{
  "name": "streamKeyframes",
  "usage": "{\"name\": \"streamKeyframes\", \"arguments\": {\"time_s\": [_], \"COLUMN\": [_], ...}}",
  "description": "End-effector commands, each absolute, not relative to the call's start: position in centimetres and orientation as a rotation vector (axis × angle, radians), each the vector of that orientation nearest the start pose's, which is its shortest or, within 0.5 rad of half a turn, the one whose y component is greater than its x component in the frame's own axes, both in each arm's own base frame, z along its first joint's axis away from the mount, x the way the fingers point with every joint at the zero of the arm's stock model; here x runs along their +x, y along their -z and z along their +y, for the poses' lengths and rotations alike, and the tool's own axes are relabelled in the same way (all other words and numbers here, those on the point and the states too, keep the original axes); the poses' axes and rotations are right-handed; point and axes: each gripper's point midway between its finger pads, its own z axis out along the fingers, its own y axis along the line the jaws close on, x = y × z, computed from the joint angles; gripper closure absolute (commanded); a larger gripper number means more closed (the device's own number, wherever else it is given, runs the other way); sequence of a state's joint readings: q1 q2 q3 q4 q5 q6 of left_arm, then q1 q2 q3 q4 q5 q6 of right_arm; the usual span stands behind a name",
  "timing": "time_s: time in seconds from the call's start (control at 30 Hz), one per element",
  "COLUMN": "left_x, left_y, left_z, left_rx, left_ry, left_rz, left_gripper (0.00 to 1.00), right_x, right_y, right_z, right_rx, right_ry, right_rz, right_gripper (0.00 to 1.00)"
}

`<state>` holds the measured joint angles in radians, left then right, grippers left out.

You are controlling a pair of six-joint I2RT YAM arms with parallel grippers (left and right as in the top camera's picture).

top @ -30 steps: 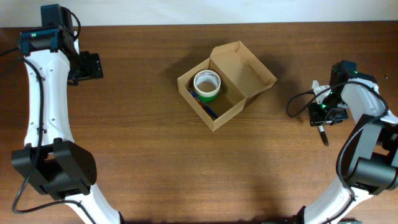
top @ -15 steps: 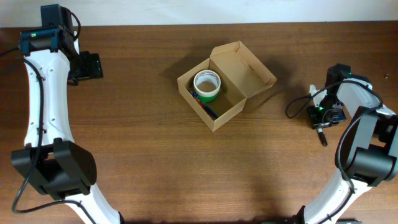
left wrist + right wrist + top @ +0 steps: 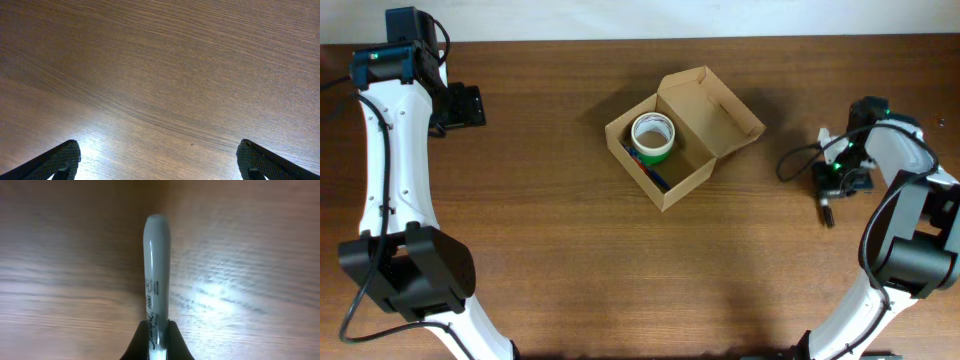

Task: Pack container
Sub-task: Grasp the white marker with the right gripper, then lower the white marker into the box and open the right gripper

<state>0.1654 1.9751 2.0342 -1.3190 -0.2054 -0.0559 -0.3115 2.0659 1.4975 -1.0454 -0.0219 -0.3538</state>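
Observation:
Next, I release the grey marker in the cardboard box (image 3: 646, 168), between the tape roll and the box's left side, with my right gripper.
The container (image 3: 672, 172) is a tan cardboard box at the table's middle, its flap lid (image 3: 720, 108) open to the upper right. Inside it are a green-sided tape roll (image 3: 652, 136) and a blue thing (image 3: 650, 172) beneath it. My right gripper (image 3: 832, 192) is at the right side of the table, shut on a grey marker (image 3: 156, 270) that sticks out ahead of the fingers above the wood. The marker also shows in the overhead view (image 3: 827, 211). My left gripper (image 3: 470, 104) is at the far left, open and empty, its fingertips (image 3: 60, 160) wide apart over bare wood.
A black cable (image 3: 795, 160) loops off the right arm toward the box. The table's far edge (image 3: 640, 41) runs along the top of the overhead view.
My right gripper has turned and shifted a little to the left with the marker in it. The left arm and the box have not moved.

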Motion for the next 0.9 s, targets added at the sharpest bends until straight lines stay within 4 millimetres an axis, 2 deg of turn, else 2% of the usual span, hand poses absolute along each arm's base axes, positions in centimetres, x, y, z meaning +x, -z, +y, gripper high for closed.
{"name": "streamKeyframes", "arguments": {"time_s": [0.0,0.13,0.23,0.37,0.5,0.57,0.67,0.8,0.87], "left_x": [42.8,42.8,42.8,42.8,42.8,42.8,42.8,42.8,42.8], "left_y": [-19.4,-19.4,-19.4,-19.4,-19.4,-19.4,-19.4,-19.4,-19.4], "left_z": [10.9,10.9,10.9,10.9,10.9,10.9,10.9,10.9,10.9], "left_rx": [-0.361,-0.361,-0.361,-0.361,-0.361,-0.361,-0.361,-0.361,-0.36], "left_ry": [-0.308,-0.308,-0.308,-0.308,-0.308,-0.308,-0.308,-0.309,-0.308], "left_rz": [2.816,2.816,2.817,2.816,2.816,2.817,2.816,2.817,2.817], "left_gripper": [0.0,0.0,0.0,0.0,0.0,0.0,0.0,0.0,0.0], "right_x": [39.9,41.7,42.7,43.5,43.6,43.3,42.6,41.8,41.6], "right_y": [-7.2,-13.5,-18.2,-24.2,-28.8,-30.2,-30.7,-29.6,-28.4], "right_z": [-10.7,-10.3,-8.3,-2.9,4.7,8.8,13.7,18.8,21.1], "right_rx": [0.107,0.216,0.168,0.019,-0.224,-0.349,-0.484,-0.636,-0.7], "right_ry": [-0.113,-0.099,-0.118,-0.154,-0.186,-0.201,-0.133,-0.06,-0.064], "right_rz": [3.011,2.934,2.872,2.781,2.669,2.615,2.563,2.526,2.525], "right_gripper": [0.96,0.96,0.96,0.96,0.96,0.96,0.96,0.96,0.96]}}
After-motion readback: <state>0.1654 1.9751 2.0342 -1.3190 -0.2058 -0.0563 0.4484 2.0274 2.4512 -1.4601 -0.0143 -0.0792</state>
